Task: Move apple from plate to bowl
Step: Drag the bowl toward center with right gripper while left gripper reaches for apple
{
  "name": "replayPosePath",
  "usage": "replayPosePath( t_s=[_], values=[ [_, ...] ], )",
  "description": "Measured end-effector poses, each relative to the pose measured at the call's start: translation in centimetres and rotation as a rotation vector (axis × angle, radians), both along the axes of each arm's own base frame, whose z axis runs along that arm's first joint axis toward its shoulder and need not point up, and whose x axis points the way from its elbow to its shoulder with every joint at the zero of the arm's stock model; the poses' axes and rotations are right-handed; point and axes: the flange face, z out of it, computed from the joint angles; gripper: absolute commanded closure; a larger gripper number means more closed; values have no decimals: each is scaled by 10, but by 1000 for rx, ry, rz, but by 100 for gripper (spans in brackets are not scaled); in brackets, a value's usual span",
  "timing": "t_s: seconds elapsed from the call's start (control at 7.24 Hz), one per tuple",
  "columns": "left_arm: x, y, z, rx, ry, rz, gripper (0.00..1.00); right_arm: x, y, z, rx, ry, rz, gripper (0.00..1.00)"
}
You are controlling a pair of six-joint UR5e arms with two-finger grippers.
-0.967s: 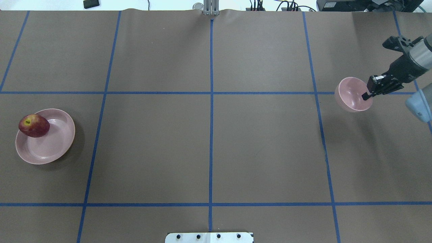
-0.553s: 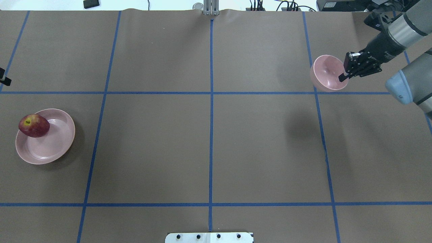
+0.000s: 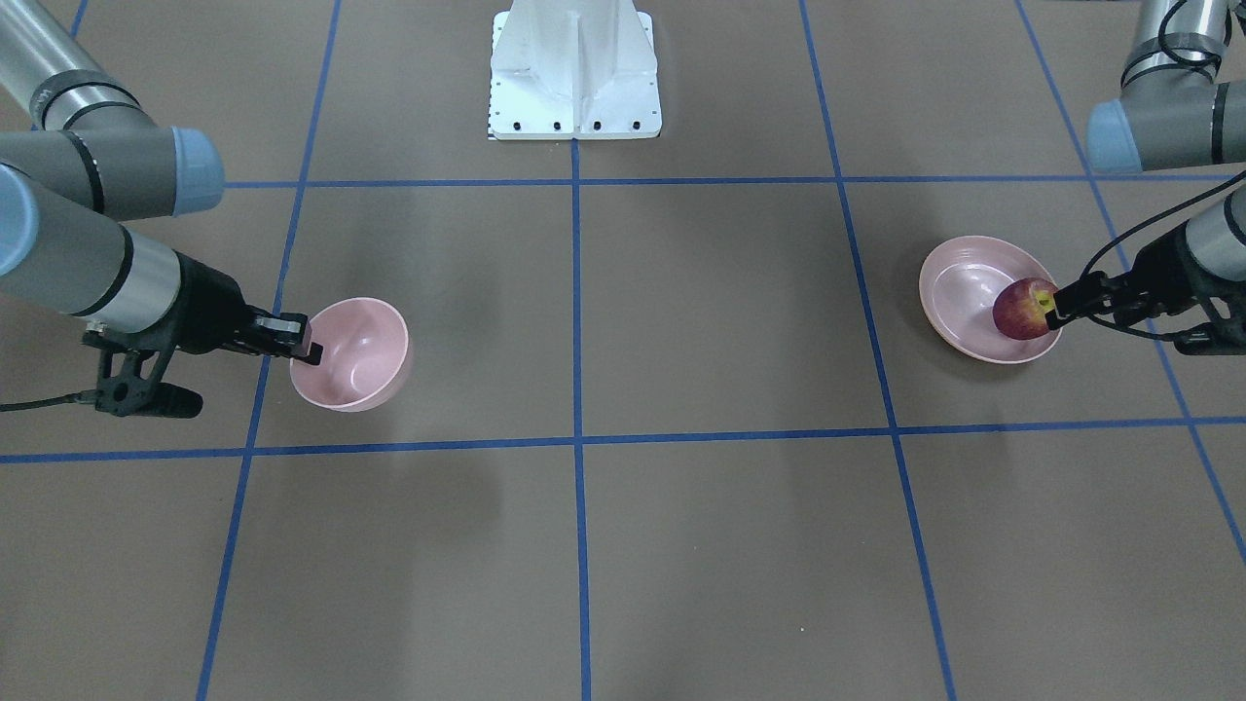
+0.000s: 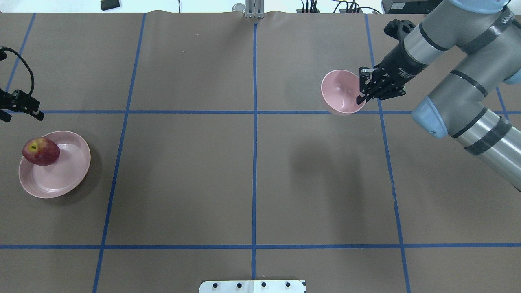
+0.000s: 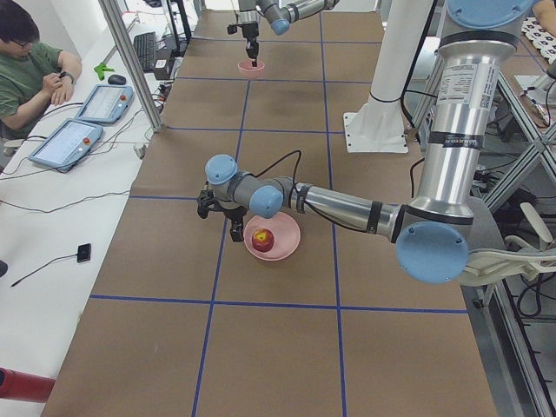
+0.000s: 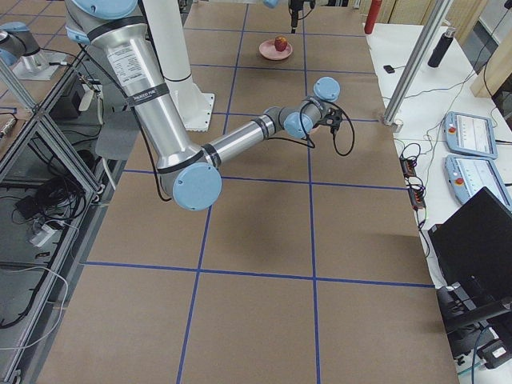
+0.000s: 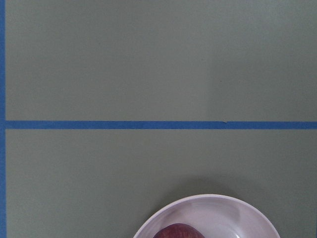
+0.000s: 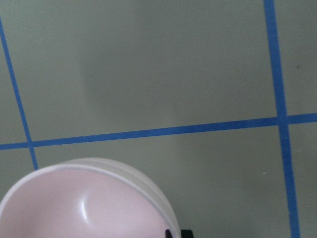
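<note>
The apple belongs in the bowl, so next my left gripper closes around the middle of the dark red apple (image 3: 1024, 309) on the pale pink plate.
The dark red apple (image 4: 40, 151) lies on the far-left part of the pale pink plate (image 4: 61, 175) at the table's left. My left gripper (image 4: 20, 116) hovers above the table just beyond the plate, open and empty; in the front-facing view it (image 3: 1056, 304) is beside the apple (image 3: 1022, 309). The left wrist view shows only the plate's rim (image 7: 223, 208) and the apple's top (image 7: 178, 232). My right gripper (image 4: 360, 97) is shut on the rim of the small pink bowl (image 4: 341, 92) and holds it above the table, right of centre. The bowl (image 8: 74, 203) is empty.
Brown paper with blue tape lines covers the table (image 4: 252, 183). The robot's white base plate (image 3: 574, 68) sits at the near middle edge. An operator (image 5: 30, 65) with tablets sits beyond the far edge. Cables and a black item (image 4: 110, 4) lie past the far edge.
My right arm has carried the bowl leftward toward the table's middle, raised off the surface. My left gripper has come into view at the left edge, near the plate. Apple and plate have not moved.
</note>
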Motion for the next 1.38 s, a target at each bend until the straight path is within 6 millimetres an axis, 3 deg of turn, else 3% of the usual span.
replayPosePath(
  t_s=[0.28, 0.41, 0.69, 1.38],
  values=[
    [21, 9, 5, -5, -20, 30, 2, -33, 11, -25, -17, 7, 16, 100],
    [27, 11, 8, -4, -31, 38, 2, -41, 13, -35, -21, 4, 22, 100],
    [33, 15, 14, -2, -53, 49, 2, -46, 14, -47, -27, -4, 29, 100],
    [43, 25, 31, -25, -76, 72, 2, -54, 19, -54, -28, -9, 22, 100]
  ],
)
